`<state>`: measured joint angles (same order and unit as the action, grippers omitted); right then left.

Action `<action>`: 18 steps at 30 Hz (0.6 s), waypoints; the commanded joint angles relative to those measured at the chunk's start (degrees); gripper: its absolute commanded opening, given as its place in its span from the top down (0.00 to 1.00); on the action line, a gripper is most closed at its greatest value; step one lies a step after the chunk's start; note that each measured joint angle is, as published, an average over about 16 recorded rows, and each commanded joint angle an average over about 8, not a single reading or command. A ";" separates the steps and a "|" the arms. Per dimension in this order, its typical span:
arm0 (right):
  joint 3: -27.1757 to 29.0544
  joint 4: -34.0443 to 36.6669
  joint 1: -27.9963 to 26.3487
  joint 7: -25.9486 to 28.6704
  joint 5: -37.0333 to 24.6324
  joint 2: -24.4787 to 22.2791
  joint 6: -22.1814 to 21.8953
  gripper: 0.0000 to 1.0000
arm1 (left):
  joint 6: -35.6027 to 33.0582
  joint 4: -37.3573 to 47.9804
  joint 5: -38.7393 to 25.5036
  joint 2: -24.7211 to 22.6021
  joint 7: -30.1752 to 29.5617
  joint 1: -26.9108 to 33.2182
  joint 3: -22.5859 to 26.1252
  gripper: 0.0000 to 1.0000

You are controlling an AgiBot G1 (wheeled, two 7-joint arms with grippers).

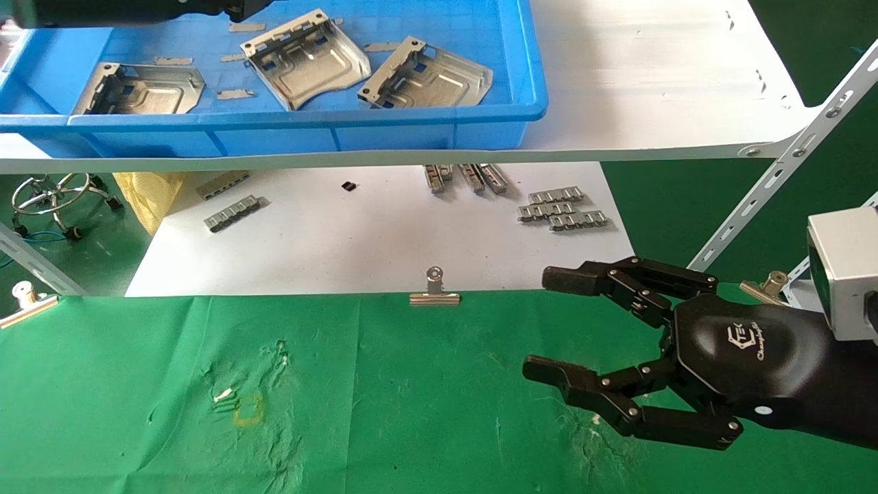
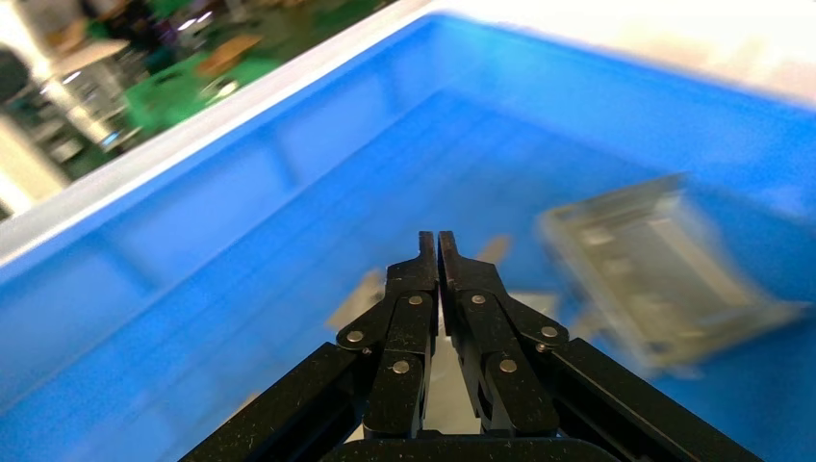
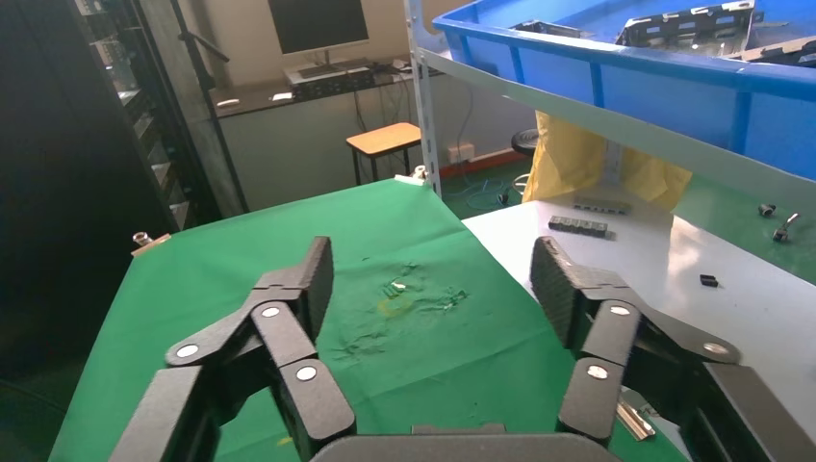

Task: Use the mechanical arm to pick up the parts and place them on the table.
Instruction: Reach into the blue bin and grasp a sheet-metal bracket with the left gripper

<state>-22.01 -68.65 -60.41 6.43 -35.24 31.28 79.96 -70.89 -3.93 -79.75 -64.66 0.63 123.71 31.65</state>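
I have my left gripper closed and empty above the middle part, so it should open, reach down and grab the middle part's folded edge [image 1: 285, 38] before lifting.
Three silvery sheet-metal parts lie in the blue bin [image 1: 274, 127]: one at the left [image 1: 147, 88], one in the middle [image 1: 309, 58], one at the right [image 1: 429, 75]. My left gripper [image 2: 438, 241] hovers over the bin floor, shut with nothing between its fingers; one blurred part [image 2: 664, 269] lies off to its side. In the head view only its black arm [image 1: 137, 10] shows along the top edge. My right gripper [image 1: 542, 322] is open and empty, low over the right side of the green-cloth table [image 1: 411, 398]. From its wrist it [image 3: 428, 279] faces a scuffed patch of cloth [image 3: 399, 303].
The bin stands on a white shelf board [image 1: 651, 82] held by a slanted perforated brace [image 1: 789, 171]. Below it a white sheet [image 1: 357, 240] carries small grey ridged strips [image 1: 562, 208]. Metal clips [image 1: 434, 291] pin the cloth's far edge.
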 commanded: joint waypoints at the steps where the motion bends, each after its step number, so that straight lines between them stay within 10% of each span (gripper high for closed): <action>1: 0.00 0.00 0.00 0.00 0.00 0.00 0.00 0.00 | -3.55 -0.48 0.92 0.88 0.93 0.14 -0.56 0.97; 9: 0.00 0.00 0.00 0.00 0.00 0.00 0.00 0.00 | -6.41 -1.15 -1.37 2.20 6.78 1.09 0.98 0.00; 18: 0.00 0.00 0.00 0.00 0.00 0.00 0.00 0.00 | -2.34 0.87 -4.41 0.84 7.93 2.41 2.94 0.00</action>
<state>-22.01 -68.65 -60.41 6.43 -35.24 31.28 79.96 -72.98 -2.95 -84.28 -64.09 7.81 126.31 34.68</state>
